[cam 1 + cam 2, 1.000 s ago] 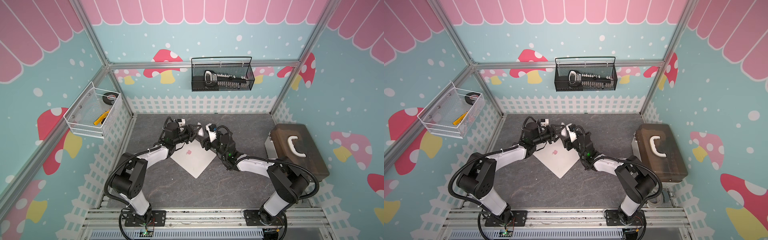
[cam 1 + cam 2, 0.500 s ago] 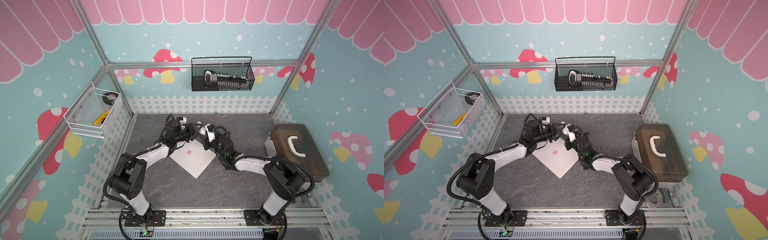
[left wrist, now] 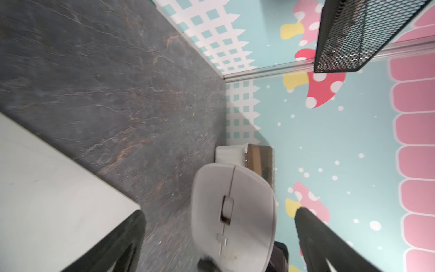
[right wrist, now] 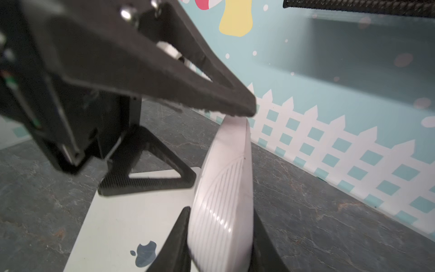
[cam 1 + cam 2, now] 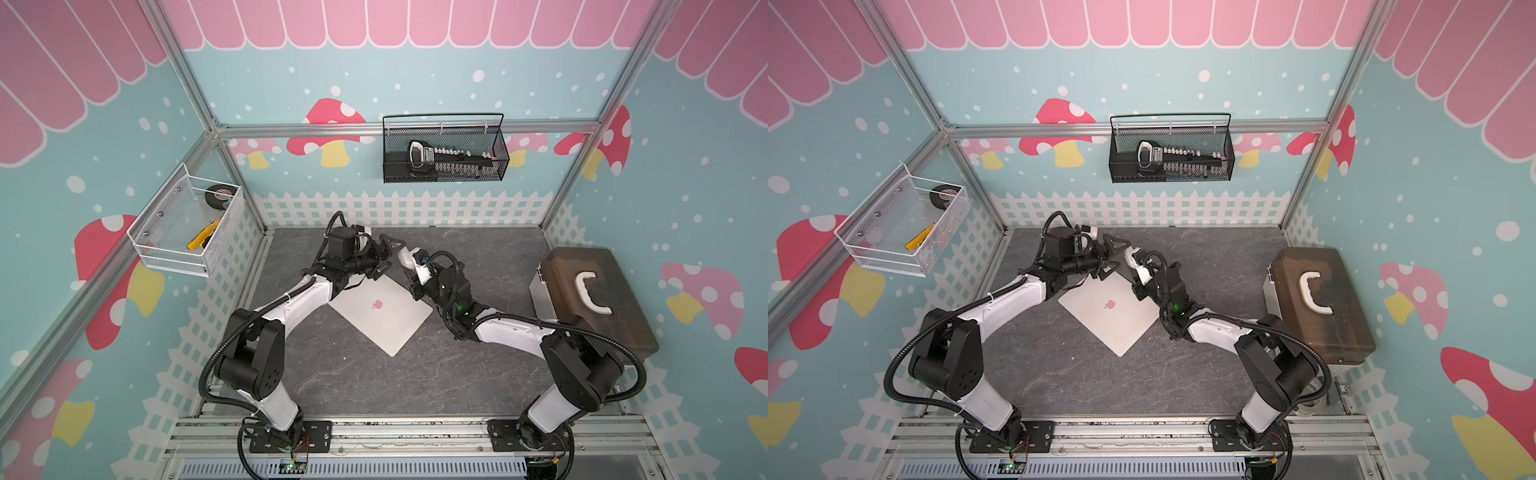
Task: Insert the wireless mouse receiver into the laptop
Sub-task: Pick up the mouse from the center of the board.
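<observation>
The upright mouse's back end is covered by my right gripper, so my left gripper should grab the mouse's front end (image 3: 231, 174) and turn the bottom of the mouse up.
The laptop (image 5: 382, 316) (image 5: 1113, 316) lies shut and flat on the table, silver-white with its logo up. Above its far corner the white mouse (image 5: 409, 259) (image 5: 1133, 259) hangs in the air, with my right gripper (image 5: 417, 272) (image 4: 220, 226) shut on its sides. My left gripper (image 5: 387, 257) (image 3: 219, 214) is open. Its black fingers (image 4: 164, 77) stand apart on either side of the mouse's (image 3: 233, 212) front end, with a gap between each pad and the shell. The wireless mouse receiver is hidden in every view.
A brown toolbox (image 5: 594, 299) with a white handle stands at the table's right edge. A black wire basket (image 5: 444, 153) hangs on the back wall and a white wire basket (image 5: 187, 224) on the left wall. The white fence wall runs close behind both grippers.
My right gripper has closed on the mouse. My left gripper, which was closed on the mouse, has since opened wide off it. Both arms have stayed above the laptop's far corner.
</observation>
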Motion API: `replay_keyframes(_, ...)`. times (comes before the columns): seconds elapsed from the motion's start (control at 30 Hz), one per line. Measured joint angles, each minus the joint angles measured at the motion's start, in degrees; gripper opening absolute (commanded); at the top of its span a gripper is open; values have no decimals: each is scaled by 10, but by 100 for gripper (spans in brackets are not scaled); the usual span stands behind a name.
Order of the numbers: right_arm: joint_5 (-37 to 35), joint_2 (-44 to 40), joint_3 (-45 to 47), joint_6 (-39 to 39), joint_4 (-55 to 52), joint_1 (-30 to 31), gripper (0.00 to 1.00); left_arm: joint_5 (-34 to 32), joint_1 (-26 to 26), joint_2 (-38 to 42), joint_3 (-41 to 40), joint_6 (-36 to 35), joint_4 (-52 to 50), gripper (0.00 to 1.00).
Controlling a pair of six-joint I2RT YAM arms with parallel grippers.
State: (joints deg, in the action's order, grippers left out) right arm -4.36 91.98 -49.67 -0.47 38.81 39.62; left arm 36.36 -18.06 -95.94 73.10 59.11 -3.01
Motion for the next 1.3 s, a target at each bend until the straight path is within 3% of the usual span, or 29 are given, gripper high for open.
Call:
replay_keyframes(0.1, -42, -14, 9, -82, -19, 16, 24, 11, 32, -21, 127, -82, -175, 99)
replay_keyframes(0.2, -96, -15, 28, -174, -24, 43, 24, 33, 49, -48, 212, -151, -289, 99)
replay_keyframes(0.4, -201, 12, 75, -348, 17, 96, 24, 67, 45, -73, 189, -212, -407, 92)
replay_keyframes(0.63, -266, 44, 84, -478, 104, 141, 24, 70, 40, -89, 146, -232, -445, 87)
replay_keyframes(0.83, -292, 75, 84, -532, 157, 163, 24, 93, 18, -89, 115, -209, -411, 82)
replay_keyframes(1.3, -308, 80, 82, -548, 180, 168, 26, 122, 10, -89, 114, -192, -369, 43)
